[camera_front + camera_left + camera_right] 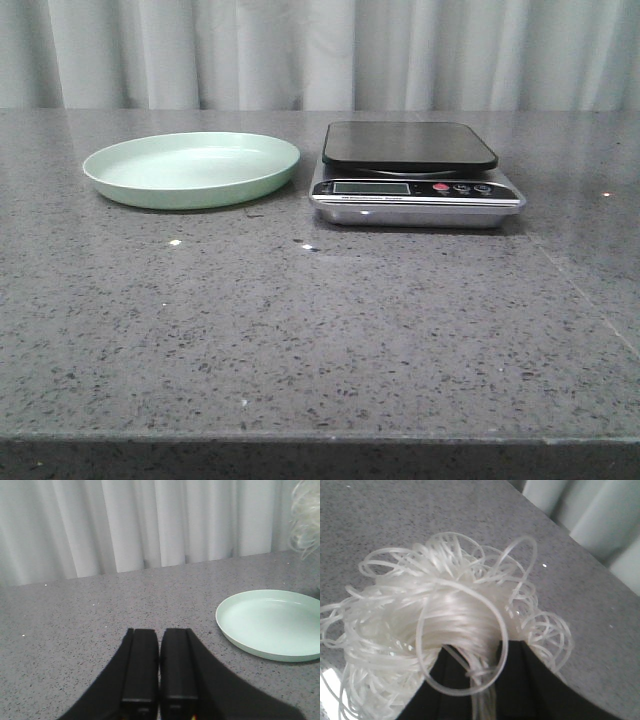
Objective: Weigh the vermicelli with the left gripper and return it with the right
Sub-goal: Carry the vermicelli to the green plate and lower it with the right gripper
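Note:
I should use my right gripper to set the white vermicelli down on the middle of the pale green plate (pixel 192 146).
My right gripper (pixel 482 655) is shut on a tangled bundle of translucent white vermicelli (pixel 435 610) and holds it above the grey table. The bundle also shows at the edge of the left wrist view (pixel 306 517), in the air past the plate. My left gripper (pixel 159 632) is shut and empty, low over the table beside the pale green plate (pixel 270 622). In the front view the plate (pixel 190 168) is empty at the back left. The kitchen scale (pixel 415 170), with a bare black platform, stands at the back right. Neither gripper shows in the front view.
The grey speckled table (pixel 320 330) runs to its front edge near the bottom of the front view. White curtains (pixel 320 50) hang behind the table.

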`<action>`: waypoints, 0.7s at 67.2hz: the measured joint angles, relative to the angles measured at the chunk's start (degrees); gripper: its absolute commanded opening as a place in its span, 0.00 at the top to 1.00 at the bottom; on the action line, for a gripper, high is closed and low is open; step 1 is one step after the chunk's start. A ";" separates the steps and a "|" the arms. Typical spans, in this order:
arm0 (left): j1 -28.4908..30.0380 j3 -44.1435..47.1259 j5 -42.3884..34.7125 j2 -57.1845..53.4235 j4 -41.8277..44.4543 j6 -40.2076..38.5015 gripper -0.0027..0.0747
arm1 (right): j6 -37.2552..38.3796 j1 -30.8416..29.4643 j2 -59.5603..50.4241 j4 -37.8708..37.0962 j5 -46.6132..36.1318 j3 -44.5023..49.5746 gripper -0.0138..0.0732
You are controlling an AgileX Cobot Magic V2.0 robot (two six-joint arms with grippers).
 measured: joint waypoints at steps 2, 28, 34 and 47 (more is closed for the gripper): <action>0.00 0.00 0.00 0.00 0.00 0.00 0.79 | 0.00 0.94 0.81 0.05 -0.76 0.00 0.67; 0.00 0.00 0.00 0.00 0.00 0.00 0.79 | 0.00 4.90 15.25 2.37 -5.03 0.00 0.67; 0.00 0.00 0.00 0.00 0.00 0.00 0.79 | 0.00 4.90 16.40 2.51 -5.28 0.00 0.67; 0.00 0.00 0.00 0.00 0.00 0.00 0.79 | 0.00 4.90 16.56 2.72 -5.91 0.00 0.67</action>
